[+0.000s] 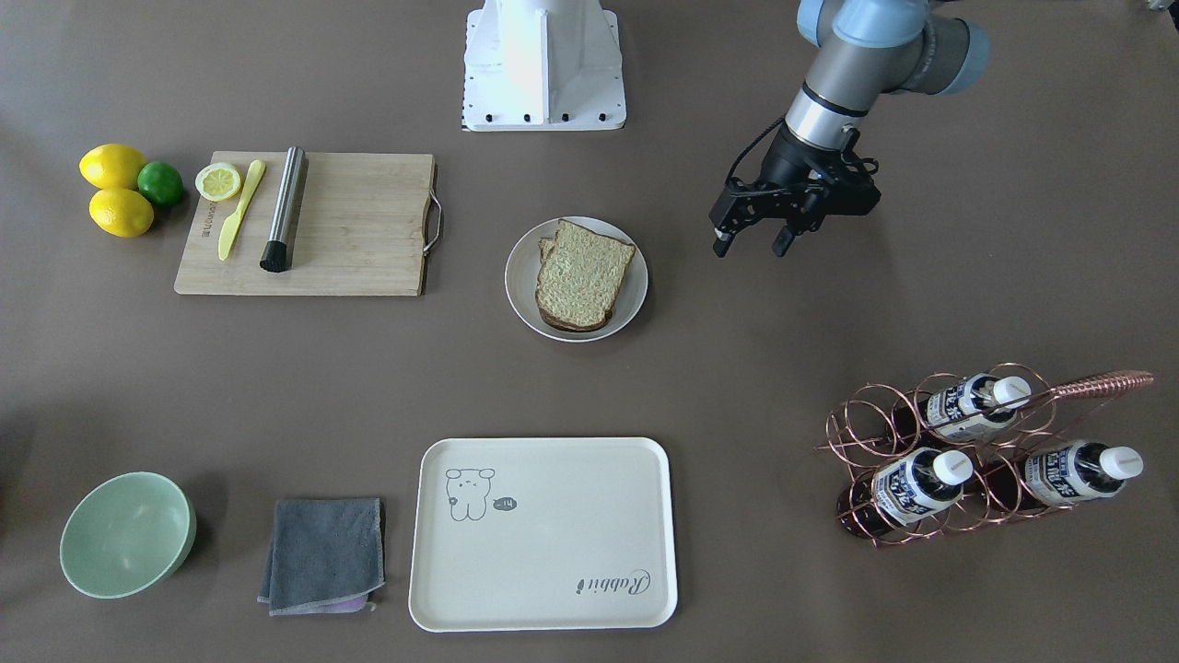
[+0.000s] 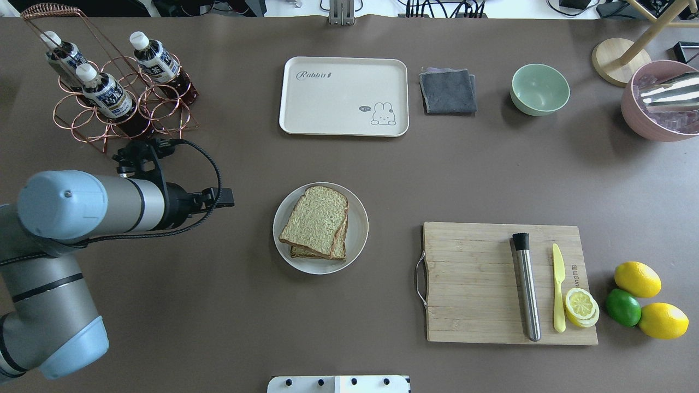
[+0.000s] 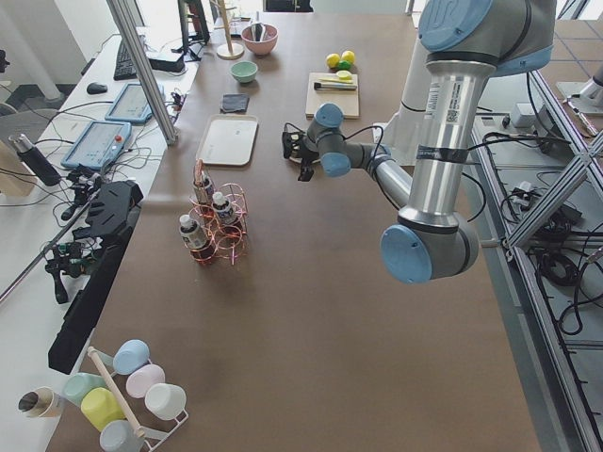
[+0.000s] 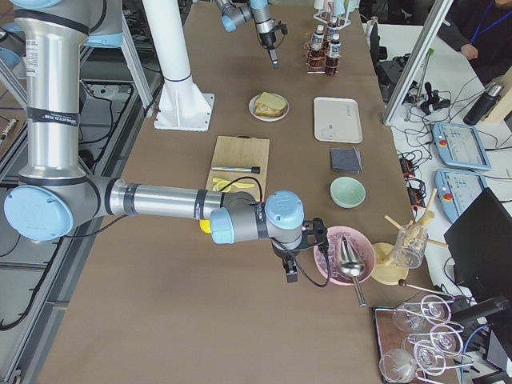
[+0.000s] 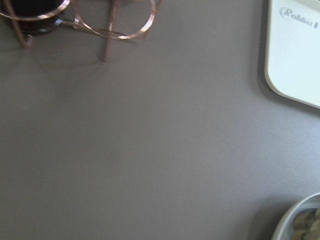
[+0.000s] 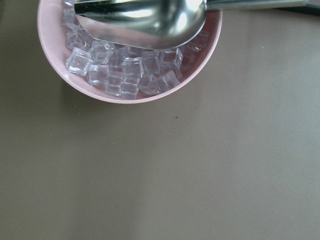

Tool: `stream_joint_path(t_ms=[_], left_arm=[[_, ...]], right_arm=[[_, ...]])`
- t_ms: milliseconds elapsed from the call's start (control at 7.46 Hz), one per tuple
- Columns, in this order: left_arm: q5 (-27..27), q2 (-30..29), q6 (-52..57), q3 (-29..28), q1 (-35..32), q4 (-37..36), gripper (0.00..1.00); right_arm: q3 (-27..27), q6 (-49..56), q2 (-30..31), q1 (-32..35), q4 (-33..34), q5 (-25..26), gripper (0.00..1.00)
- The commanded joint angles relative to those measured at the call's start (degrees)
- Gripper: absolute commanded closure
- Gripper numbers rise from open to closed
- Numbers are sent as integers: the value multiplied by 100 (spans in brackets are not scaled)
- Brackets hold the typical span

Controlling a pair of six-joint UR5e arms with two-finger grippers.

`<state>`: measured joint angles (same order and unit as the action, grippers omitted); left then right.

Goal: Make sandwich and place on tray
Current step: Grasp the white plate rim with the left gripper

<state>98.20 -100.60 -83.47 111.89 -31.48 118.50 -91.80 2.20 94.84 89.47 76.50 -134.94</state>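
Next, I close my left gripper on the rim of the white plate (image 1: pixel 647 269) under the bread, at the side nearest that gripper.
Two slices of speckled tan bread (image 1: pixel 583 273) lie stacked on a round white plate (image 1: pixel 520 287) at mid-table; they also show in the overhead view (image 2: pixel 317 220). No egg shows. The cream "Rabbit" tray (image 1: pixel 543 543) lies bare on the operators' side and shows from overhead too (image 2: pixel 338 95). My left gripper (image 1: pixel 751 247) hangs open and empty above the table, beside the plate and apart from it. My right gripper (image 4: pixel 290 272) shows only in the exterior right view and at the very top edge of the exterior left view, next to a pink bowl of ice (image 6: pixel 130 55). It is open.
A copper wire rack with bottles (image 1: pixel 958 451) stands near the left arm. A wooden cutting board (image 1: pixel 359 226) carries a steel muddler, a yellow knife and a lemon half. Lemons and a lime (image 1: pixel 120 189), a green bowl (image 1: pixel 124 534) and a grey cloth (image 1: pixel 324 552) lie around it.
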Motion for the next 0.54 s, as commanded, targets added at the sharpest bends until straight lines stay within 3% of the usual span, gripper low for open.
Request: stream_joint_path(t_ms=[0, 268, 402], left_arm=[[-590, -644, -82, -359, 782, -363, 3], [-714, -837, -73, -798, 950, -180, 16], [-706, -865, -38, -896, 942, -135, 34]], right_arm=[[119, 61, 280, 543, -4, 99, 2], [49, 62, 264, 668, 48, 423, 2], [40, 53, 237, 642, 40, 555, 2]])
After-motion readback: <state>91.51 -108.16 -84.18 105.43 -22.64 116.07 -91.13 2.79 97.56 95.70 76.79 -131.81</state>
